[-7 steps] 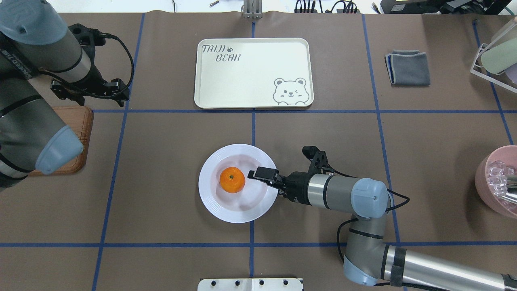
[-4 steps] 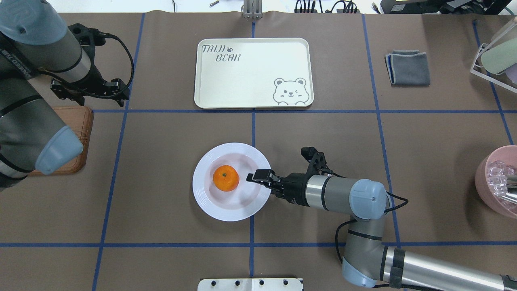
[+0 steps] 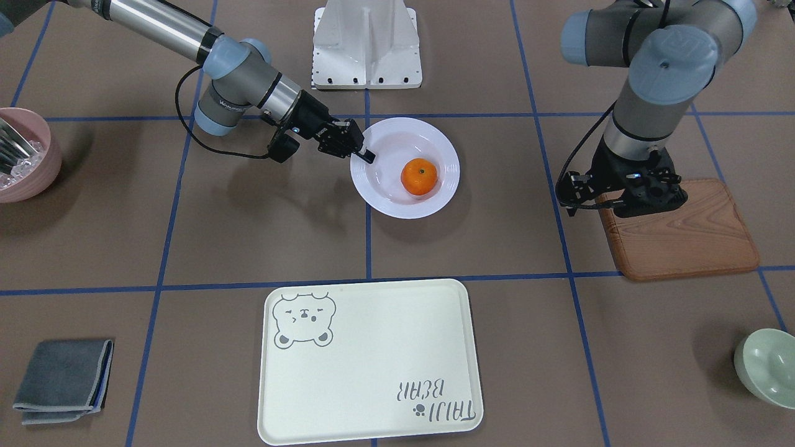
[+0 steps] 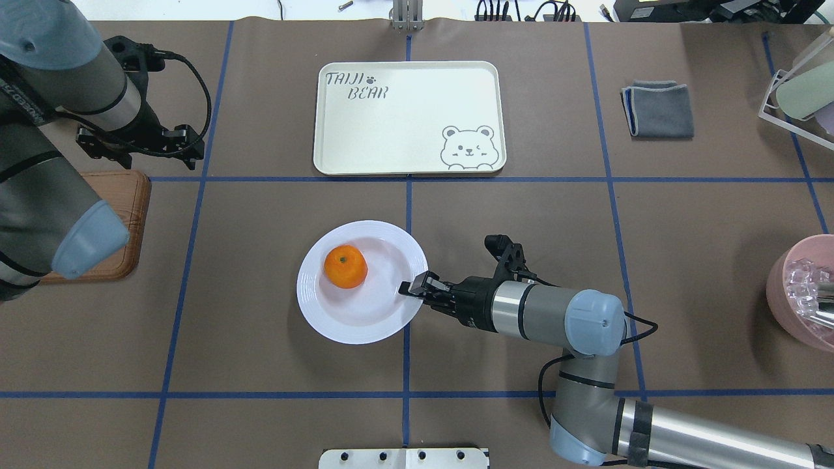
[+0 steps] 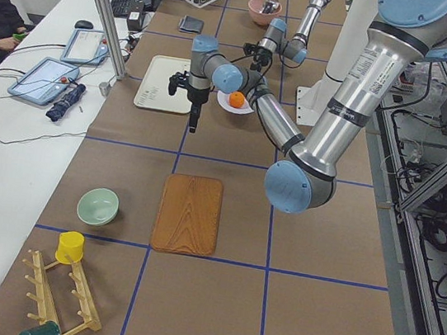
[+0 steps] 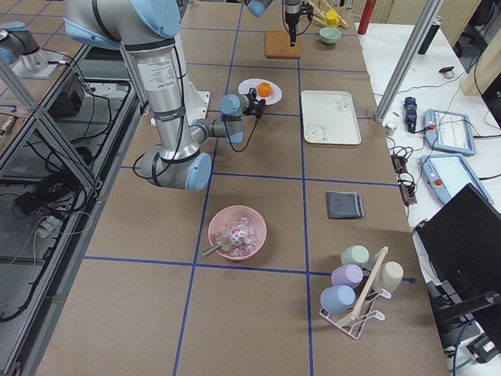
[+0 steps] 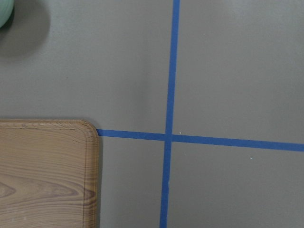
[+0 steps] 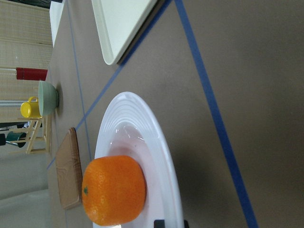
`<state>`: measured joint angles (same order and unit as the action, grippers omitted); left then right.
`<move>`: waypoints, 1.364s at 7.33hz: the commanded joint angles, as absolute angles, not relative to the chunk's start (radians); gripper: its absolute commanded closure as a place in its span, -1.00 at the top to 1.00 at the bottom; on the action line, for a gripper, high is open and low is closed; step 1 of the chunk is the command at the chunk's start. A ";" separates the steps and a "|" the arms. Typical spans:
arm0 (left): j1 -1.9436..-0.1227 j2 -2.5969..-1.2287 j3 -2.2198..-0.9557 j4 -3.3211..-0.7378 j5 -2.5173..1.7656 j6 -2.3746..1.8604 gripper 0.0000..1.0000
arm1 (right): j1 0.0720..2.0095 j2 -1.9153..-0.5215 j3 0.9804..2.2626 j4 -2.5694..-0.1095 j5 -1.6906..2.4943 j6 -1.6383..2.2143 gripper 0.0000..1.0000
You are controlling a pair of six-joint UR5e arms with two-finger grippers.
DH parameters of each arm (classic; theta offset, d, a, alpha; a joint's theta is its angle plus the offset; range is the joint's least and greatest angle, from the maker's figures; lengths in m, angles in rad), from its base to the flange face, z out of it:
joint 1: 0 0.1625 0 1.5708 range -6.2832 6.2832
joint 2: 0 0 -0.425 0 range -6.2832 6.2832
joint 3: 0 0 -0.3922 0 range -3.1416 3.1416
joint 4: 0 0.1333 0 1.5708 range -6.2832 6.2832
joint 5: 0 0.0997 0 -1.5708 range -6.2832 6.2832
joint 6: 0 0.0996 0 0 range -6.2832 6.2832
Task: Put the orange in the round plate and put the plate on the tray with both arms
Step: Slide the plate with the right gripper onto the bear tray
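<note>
The robot's right gripper will release the round plate on the cream tray [image 3: 385,356], between the bear face and the lettering.
The orange [image 4: 345,266] lies in the round plate [image 4: 365,312], off-centre toward its far-left side; it also shows as the orange [image 3: 418,176] in the plate [image 3: 388,139] in the front view. My right gripper [image 4: 412,286] is shut on the plate's right rim; both fingertips show, one on each side of the rim [image 8: 161,142]. The cream tray [image 4: 409,118] lies behind the plate with nothing on it. My left gripper [image 4: 140,146] hangs pointing down by the wooden board's far corner. Its fingers are open.
A wooden board [image 3: 680,230] lies at the left side, with a pale green bowl [image 3: 767,367] beyond it. A grey cloth [image 4: 658,109], a cup rack [image 4: 798,91] and a pink bowl [image 4: 805,293] holding clear pieces stand on the right.
The plate has slid left with my right gripper at its rim, and the orange has rolled to the plate's far-left part. The left arm has shifted only slightly.
</note>
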<state>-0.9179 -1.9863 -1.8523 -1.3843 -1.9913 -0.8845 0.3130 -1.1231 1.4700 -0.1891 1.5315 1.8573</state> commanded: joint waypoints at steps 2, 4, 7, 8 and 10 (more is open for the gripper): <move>-0.966 -1.947 -1.853 -1.382 -1.994 -0.771 0.97 | 0.392 -1.077 1.508 -0.268 1.425 1.873 -1.00; -0.995 -1.934 -1.845 -1.382 -1.994 -0.715 0.97 | 0.545 -0.965 1.496 -0.552 1.428 1.945 -1.00; -0.997 -1.934 -1.832 -1.384 -1.994 -0.716 0.97 | 0.627 -0.735 1.169 -0.686 1.476 1.989 -1.00; -0.999 -1.934 -1.825 -1.385 -1.993 -0.715 0.97 | 0.641 -0.701 1.098 -0.683 1.527 2.040 -1.00; -0.999 -1.936 -1.815 -1.390 -1.993 -0.715 0.97 | 0.647 -0.667 1.057 -0.681 1.554 2.138 -1.00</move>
